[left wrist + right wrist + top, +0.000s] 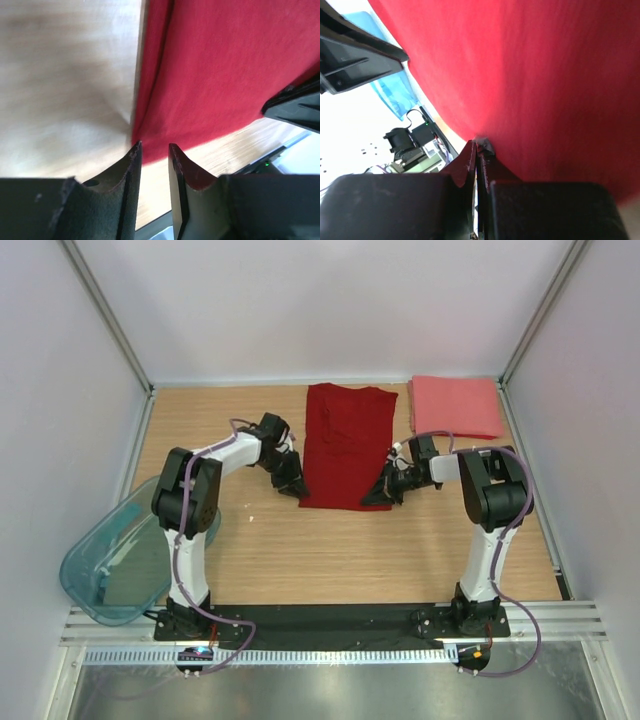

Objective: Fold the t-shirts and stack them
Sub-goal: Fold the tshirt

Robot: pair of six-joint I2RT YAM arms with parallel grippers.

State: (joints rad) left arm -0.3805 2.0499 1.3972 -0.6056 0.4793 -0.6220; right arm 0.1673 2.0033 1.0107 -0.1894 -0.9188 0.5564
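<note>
Next, my grippers will slide the dark red t-shirt (370, 481) over the table, so that its near edge comes closer to my base than it lies now.
The dark red t-shirt (345, 445) lies flat mid-table as a broad rectangle. A salmon-pink t-shirt (455, 406) rests folded at the back right. My left gripper (291, 483) is at the red shirt's near left corner. In the left wrist view my left gripper (154, 146) has its jaws a little apart, and the corner of the red cloth (215, 75) lies just at the tips. My right gripper (378, 495) is at the near right corner. In the right wrist view my right gripper (479, 143) is shut, pinching a small fold of the red shirt (535, 75).
A translucent teal bin (115, 560) sits at the table's left near edge, beside the left arm. Grey walls close in the table on three sides. Bare wood (330, 550) lies between the shirt and the arm bases.
</note>
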